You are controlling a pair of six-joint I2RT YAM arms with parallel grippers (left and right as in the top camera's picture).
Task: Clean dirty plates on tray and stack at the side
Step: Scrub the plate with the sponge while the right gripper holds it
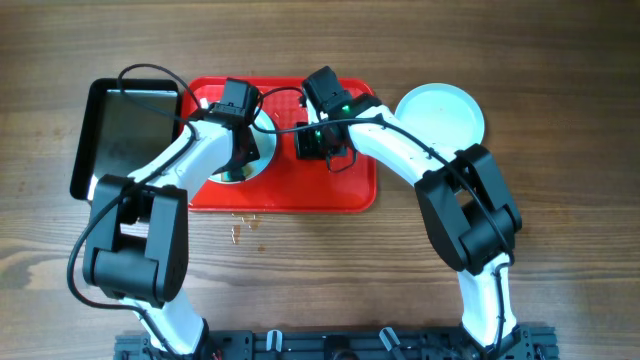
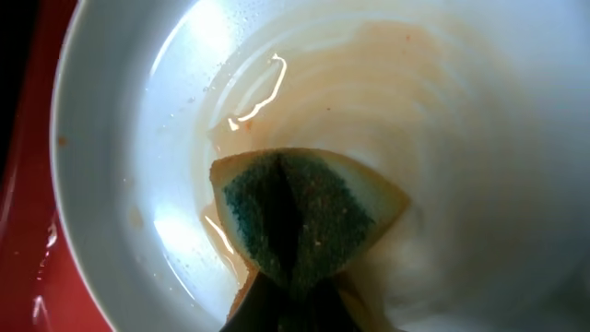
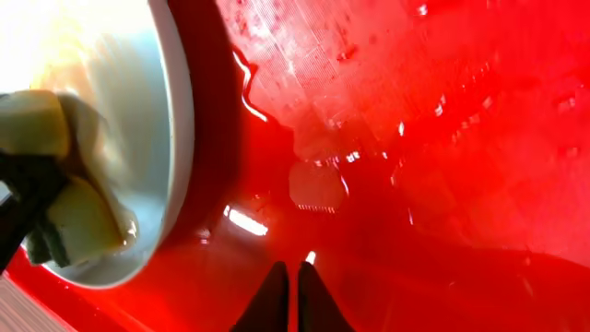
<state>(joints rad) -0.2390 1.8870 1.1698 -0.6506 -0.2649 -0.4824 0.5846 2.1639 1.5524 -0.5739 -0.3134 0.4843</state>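
My right gripper needs to open its shut fingers, which are over the wet tray's bottom, short of the plate's rim, and grab the plate's rim (image 1: 275, 138) before stacking.
A dirty plate (image 1: 252, 166) lies on the left half of the red tray (image 1: 300, 196). My left gripper (image 1: 238, 125) is above it, shut on a folded green-and-yellow sponge (image 2: 295, 207) that presses on the plate (image 2: 442, 120), which has orange-brown sauce smears and water on it. My right gripper (image 1: 322, 143) is shut and empty, low over the wet tray floor (image 3: 442, 138), just right of that plate (image 3: 177, 138). Its fingertips (image 3: 295, 275) nearly touch. A clean plate or stack of plates (image 1: 440, 115) sits on the table right of the tray.
A black rectangular pan (image 1: 130, 130) stands left of the tray. Small sauce drips and crumbs (image 1: 245, 225) lie on the wooden table in front of the tray. Water droplets cover the tray floor.
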